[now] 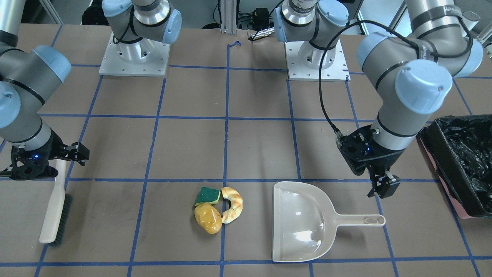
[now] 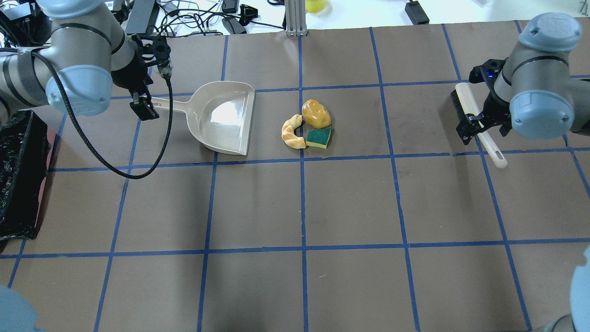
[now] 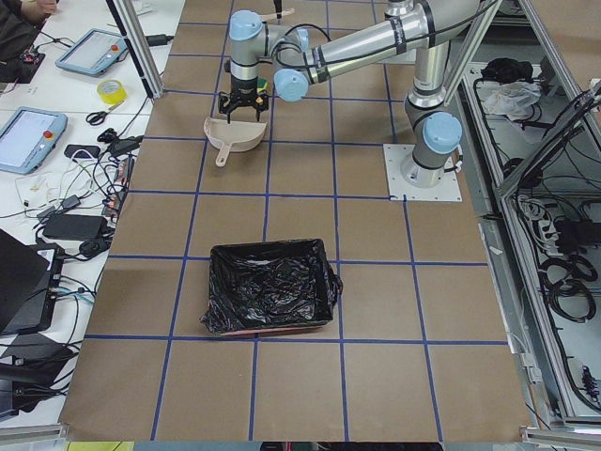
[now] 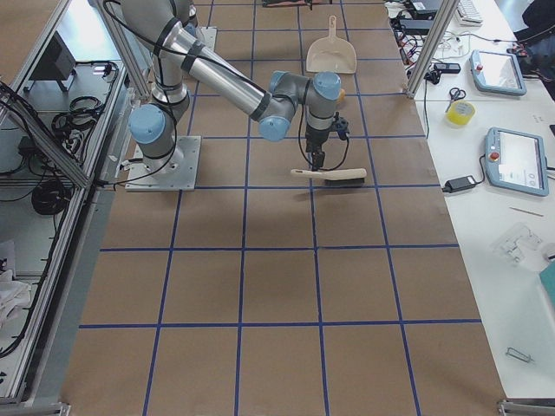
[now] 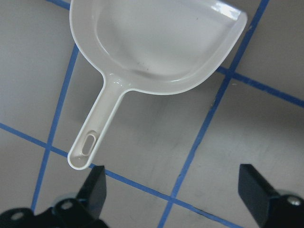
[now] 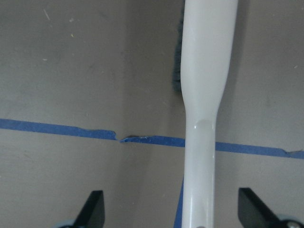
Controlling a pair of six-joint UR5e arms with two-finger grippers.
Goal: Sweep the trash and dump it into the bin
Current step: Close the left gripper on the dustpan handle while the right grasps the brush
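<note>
The fingers of my left gripper need to next go to the handle (image 1: 364,221) (image 5: 94,133) of the beige dustpan and close there, beside the hole near the handle's end.
The trash lies together mid-table: a green-and-yellow sponge (image 1: 207,195) (image 2: 319,137), a yellow-orange potato-like lump (image 1: 208,218) (image 2: 316,114) and a croissant-like bread piece (image 1: 233,209) (image 2: 292,131). The pink bin (image 1: 461,161) (image 2: 18,175), lined with a black bag, stands at the table's left end. My left gripper (image 1: 384,188) (image 2: 152,87) (image 5: 175,190) is open and empty above the handle end of the beige dustpan (image 1: 303,223) (image 2: 221,115) (image 5: 156,42). My right gripper (image 1: 50,163) (image 2: 481,124) (image 6: 172,211) is open, its fingers astride the handle of a white brush (image 1: 57,207) (image 2: 474,120) (image 6: 206,95).
The dustpan lies flat with its mouth facing the trash, a short gap between them. The brush lies flat on the robot's right side, bristles toward the trash. Blue tape lines grid the brown table. The two arm bases (image 1: 134,57) (image 1: 317,57) stand on the robot's edge.
</note>
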